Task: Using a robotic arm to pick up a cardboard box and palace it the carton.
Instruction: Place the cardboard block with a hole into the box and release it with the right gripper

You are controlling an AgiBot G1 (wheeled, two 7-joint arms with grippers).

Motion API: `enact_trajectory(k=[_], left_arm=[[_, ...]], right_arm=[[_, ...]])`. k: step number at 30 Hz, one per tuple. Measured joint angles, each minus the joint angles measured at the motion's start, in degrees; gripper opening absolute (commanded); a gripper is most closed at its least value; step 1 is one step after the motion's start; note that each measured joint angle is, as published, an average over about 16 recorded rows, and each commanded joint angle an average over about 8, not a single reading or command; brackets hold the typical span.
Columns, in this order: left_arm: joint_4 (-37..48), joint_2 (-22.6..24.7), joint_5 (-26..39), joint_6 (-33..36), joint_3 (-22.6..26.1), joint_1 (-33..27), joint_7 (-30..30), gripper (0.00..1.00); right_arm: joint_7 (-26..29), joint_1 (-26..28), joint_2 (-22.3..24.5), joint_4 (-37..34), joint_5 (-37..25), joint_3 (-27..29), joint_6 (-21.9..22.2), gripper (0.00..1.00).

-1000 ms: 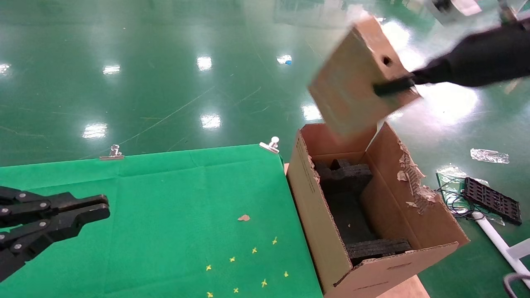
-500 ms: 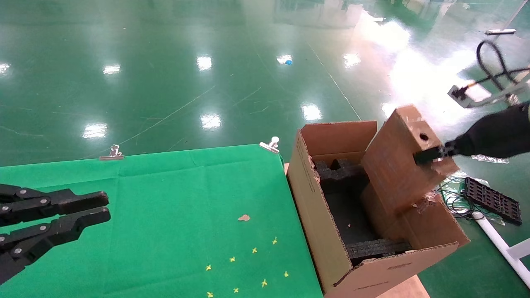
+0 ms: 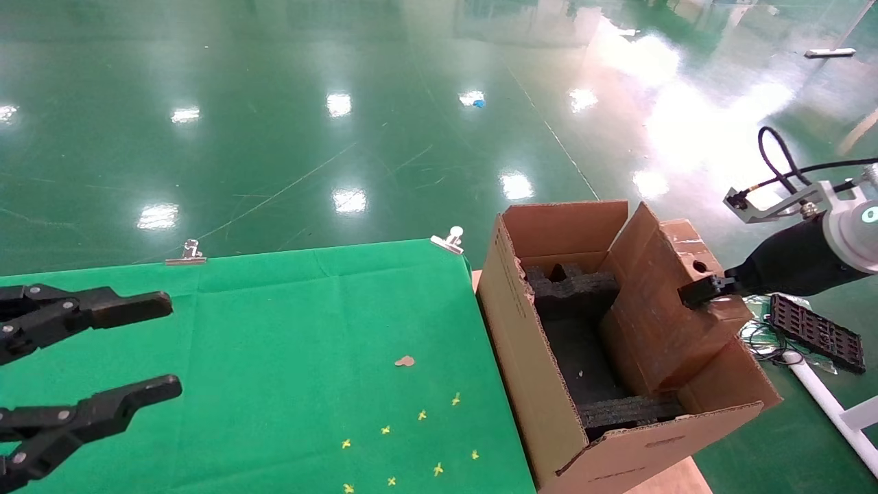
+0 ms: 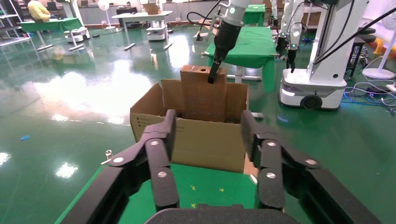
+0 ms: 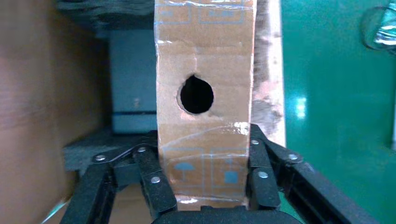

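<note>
My right gripper will release the cardboard box down inside the carton, between the two black foam blocks (image 3: 626, 357) along the carton's side.
The slim brown cardboard box (image 3: 655, 312) with a round hole stands tilted inside the large carton (image 3: 521, 357), against its right wall and beside the black foam (image 3: 569, 288). Its upper part sticks out above the rim. My right gripper (image 3: 696, 291), on the white arm with the green ring (image 3: 850, 237), is shut on the box's top edge. In the right wrist view the gripper (image 5: 203, 135) clamps the taped box (image 5: 203, 51) just below its hole. My left gripper (image 3: 164, 343) hangs open and empty over the green table, also in the left wrist view (image 4: 208, 123), facing the carton (image 4: 201, 140).
A green cloth (image 3: 288, 309) covers the table left of the carton, held by metal clips (image 3: 449, 240). A cardboard scrap (image 3: 405, 361) and yellow marks lie on it. A black tray (image 3: 813, 331), cables and a white pipe lie on the floor to the right.
My right gripper has carried the box down from above the carton into it, along the right wall. My left gripper has opened partway.
</note>
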Motion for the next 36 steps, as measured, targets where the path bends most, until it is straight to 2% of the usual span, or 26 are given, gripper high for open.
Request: enact_trajectory(k=[13, 23, 31, 36], left_arm=[[0.0, -0.02, -0.03, -0.02, 0.05, -0.01, 0.02, 1.0], [0.0, -0.03, -0.05, -0.03, 0.08, -0.02, 0.04, 1.0], [0.0, -0.04, -0.07, -0.05, 0.11, -0.02, 0.05, 1.0], [0.0, -0.05, -0.08, -0.05, 0.12, -0.03, 0.06, 1.0]], right_arm=[[-0.33, -12.65, -6.14, -7.43, 2.69, -0.95, 7.76, 0.0], [-3.76, -22.67, -11.25, -14.8, 6.7, 0.13, 13.64, 0.02], [-8.52, -25.45, -13.57, -20.13, 9.59, 1.65, 14.23, 1.0], [-10.97, -25.35, -14.44, -22.79, 10.55, 2.29, 13.34, 1.0]])
